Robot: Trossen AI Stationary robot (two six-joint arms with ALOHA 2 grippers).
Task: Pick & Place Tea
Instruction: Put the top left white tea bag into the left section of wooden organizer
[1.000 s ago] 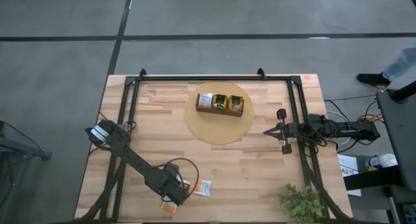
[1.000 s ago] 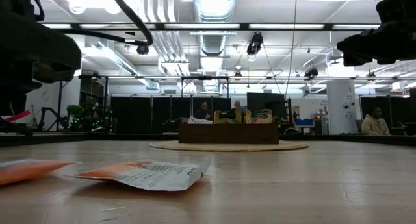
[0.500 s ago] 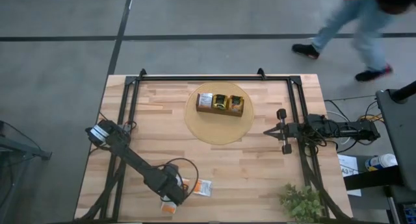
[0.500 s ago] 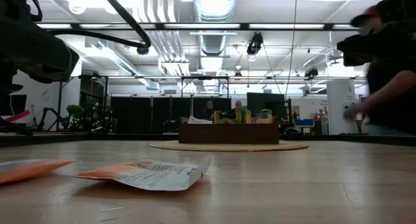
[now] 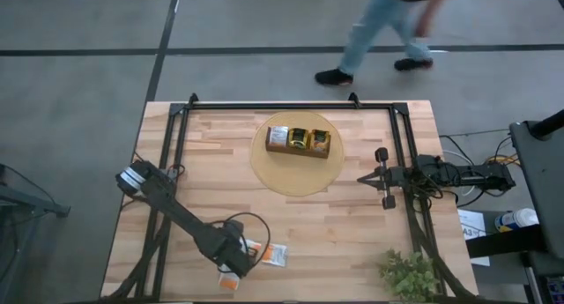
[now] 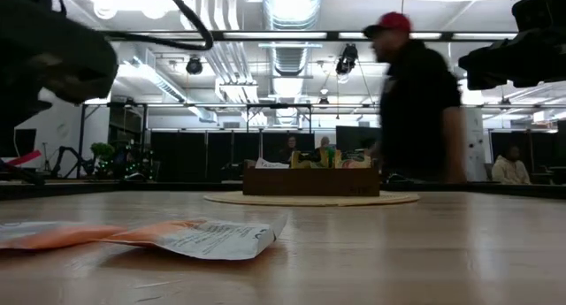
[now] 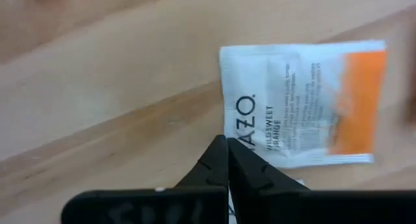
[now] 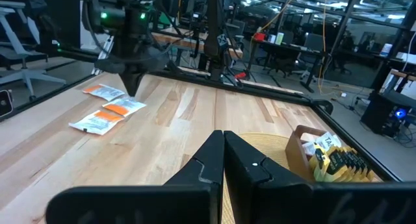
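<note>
The left gripper's closed fingers sit crooked at the long side of the flat white-and-orange packet, so the robot should lift, open, turn and pinch the packet's white end [image 7: 243, 107].
Three tea packets lie flat near the table's near left edge: a white-and-orange one [image 5: 277, 255], one half hidden under my left arm [image 5: 256, 249], and another white-and-orange one [image 5: 229, 283]. My left gripper [image 7: 227, 141] points down over them, shut at the edge of a white-and-orange packet [image 7: 305, 104]. At the table's right edge my right gripper [image 5: 363, 177] waits level and shut, holding nothing. The brown wooden tray [image 5: 299, 140] with packets in it stands at the far middle. My left gripper comes from above, pointing down. Its shut fingertips [image 7: 220, 152] meet on the packet's white edge [image 7: 229, 123] beside the printed name. The packet lies flat on the wood. The fingers hide whether the paper sits between them.
The tray rests on a round woven mat [image 5: 295, 174]. A small green plant [image 5: 410, 273] stands at the near right corner. A black frame [image 5: 291, 106] runs around the table's far and side edges. A person [image 5: 379, 31] walks past beyond the far edge.
My left gripper has shut without leaving its place over the packets. A person has walked from right to left behind the table's far edge.
</note>
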